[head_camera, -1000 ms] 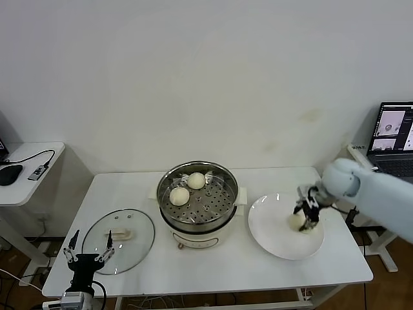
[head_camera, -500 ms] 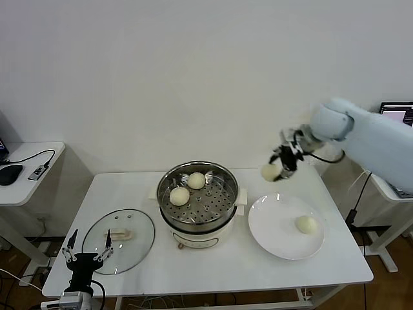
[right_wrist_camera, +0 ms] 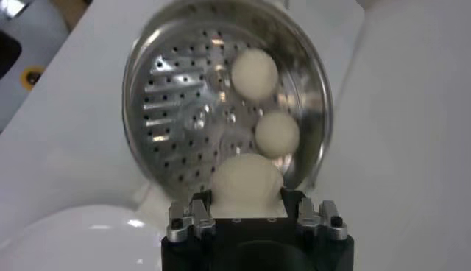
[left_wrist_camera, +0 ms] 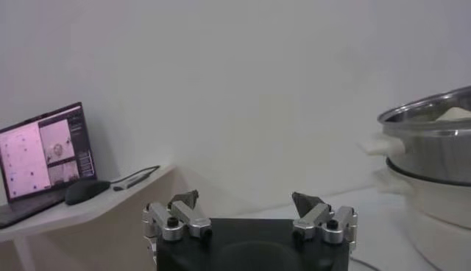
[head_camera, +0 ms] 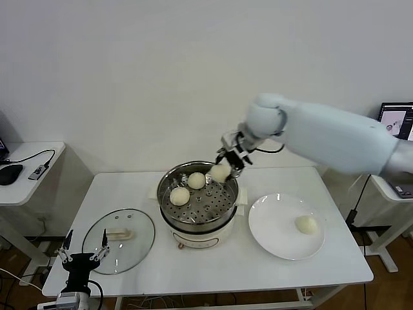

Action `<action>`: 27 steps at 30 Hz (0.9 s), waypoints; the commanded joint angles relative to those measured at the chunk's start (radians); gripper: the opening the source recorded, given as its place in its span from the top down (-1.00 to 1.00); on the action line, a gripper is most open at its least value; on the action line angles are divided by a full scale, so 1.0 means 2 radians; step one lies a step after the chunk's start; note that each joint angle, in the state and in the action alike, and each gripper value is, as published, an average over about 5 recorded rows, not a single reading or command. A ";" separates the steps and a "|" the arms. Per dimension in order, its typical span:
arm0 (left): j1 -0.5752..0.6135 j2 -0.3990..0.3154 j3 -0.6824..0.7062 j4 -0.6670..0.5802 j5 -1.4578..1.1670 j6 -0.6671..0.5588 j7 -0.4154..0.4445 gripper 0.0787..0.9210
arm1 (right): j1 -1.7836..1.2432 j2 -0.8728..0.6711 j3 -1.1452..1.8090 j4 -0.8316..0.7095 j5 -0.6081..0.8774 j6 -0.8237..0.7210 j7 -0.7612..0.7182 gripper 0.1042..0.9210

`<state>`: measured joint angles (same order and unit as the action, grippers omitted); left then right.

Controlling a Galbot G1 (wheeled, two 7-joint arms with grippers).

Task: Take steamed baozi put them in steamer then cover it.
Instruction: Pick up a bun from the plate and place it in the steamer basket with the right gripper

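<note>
The robot will set the baozi down on the bare front part of the steamer's perforated tray (head_camera: 202, 213) (right_wrist_camera: 184, 96) with its right gripper.
My right gripper (head_camera: 222, 169) is shut on a cream-white baozi (head_camera: 220, 173) (right_wrist_camera: 245, 184) and hangs over the back right rim of the steel steamer (head_camera: 169, 206). Two baozi (head_camera: 180, 196) (head_camera: 196, 181) lie on its perforated tray (right_wrist_camera: 180, 110); the right wrist view shows them as well (right_wrist_camera: 255, 72) (right_wrist_camera: 277, 133). One more baozi (head_camera: 306, 224) rests on the white plate (head_camera: 271, 232) to the right. The glass cover (head_camera: 139, 242) with its cream handle lies flat on the table to the left. My left gripper (head_camera: 82, 248) (left_wrist_camera: 246, 202) stands open and empty at the table's front left edge.
A side table (head_camera: 26, 174) with a mouse and cable stands at the far left. A laptop (head_camera: 395, 126) sits at the far right. The steamer's wall (left_wrist_camera: 434, 151) rises beside my left gripper in the left wrist view.
My right gripper lifted a baozi off the plate and carried it left, from above the plate to over the steamer's rim. The left arm drifted slightly left.
</note>
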<state>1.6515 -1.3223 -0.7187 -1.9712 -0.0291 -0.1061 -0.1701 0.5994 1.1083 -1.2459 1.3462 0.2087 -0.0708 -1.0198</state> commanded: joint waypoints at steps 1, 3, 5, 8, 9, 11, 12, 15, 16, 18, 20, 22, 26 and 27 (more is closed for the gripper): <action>0.001 -0.002 -0.001 -0.001 0.000 -0.001 -0.001 -0.77 | -0.009 0.069 -0.042 -0.014 -0.045 0.133 0.020 -0.22; 0.001 -0.003 -0.001 -0.002 0.000 -0.001 -0.001 -0.77 | -0.014 0.070 -0.045 -0.016 -0.063 0.156 0.021 -0.23; 0.001 -0.003 -0.002 -0.002 -0.001 -0.001 -0.001 -0.77 | -0.018 0.072 -0.047 -0.017 -0.080 0.178 0.023 -0.23; 0.002 -0.004 -0.002 -0.003 -0.001 -0.001 -0.002 -0.77 | -0.022 0.073 -0.049 -0.016 -0.099 0.203 0.026 -0.24; 0.002 -0.004 -0.002 -0.003 -0.001 -0.002 -0.002 -0.77 | -0.023 0.073 -0.050 -0.015 -0.105 0.209 0.027 -0.24; 0.002 -0.005 -0.002 -0.003 -0.001 -0.002 -0.003 -0.77 | -0.024 0.073 -0.051 -0.014 -0.115 0.221 0.028 -0.24; 0.003 -0.005 -0.003 -0.003 -0.001 -0.002 -0.003 -0.77 | -0.024 0.073 -0.052 -0.013 -0.120 0.226 0.028 -0.25; 0.003 -0.006 -0.003 -0.004 -0.001 -0.003 -0.003 -0.77 | -0.024 0.072 -0.054 -0.013 -0.131 0.237 0.026 -0.26; 0.003 -0.006 -0.003 -0.004 -0.001 -0.003 -0.003 -0.77 | -0.024 0.072 -0.055 -0.013 -0.134 0.240 0.025 -0.26; 0.003 -0.006 -0.003 -0.004 -0.001 -0.003 -0.003 -0.77 | -0.024 0.069 -0.057 -0.012 -0.138 0.246 0.022 -0.26; 0.004 -0.007 -0.003 -0.004 -0.001 -0.003 -0.003 -0.77 | -0.025 0.067 -0.059 -0.010 -0.139 0.250 0.020 -0.26; 0.003 -0.007 -0.003 -0.003 -0.001 -0.003 -0.003 -0.77 | -0.027 0.065 -0.060 -0.009 -0.139 0.252 0.020 -0.26; 0.003 -0.008 -0.003 -0.002 0.000 -0.003 -0.003 -0.77 | -0.032 0.062 -0.060 -0.007 -0.143 0.256 0.019 -0.26; 0.003 -0.008 -0.003 -0.002 0.000 -0.003 -0.003 -0.77 | -0.033 0.062 -0.060 -0.007 -0.144 0.257 0.018 -0.26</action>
<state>1.6577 -1.3376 -0.7251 -1.9774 -0.0309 -0.1127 -0.1764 0.5430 1.2251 -1.3552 1.3324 -0.0373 0.3791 -0.9817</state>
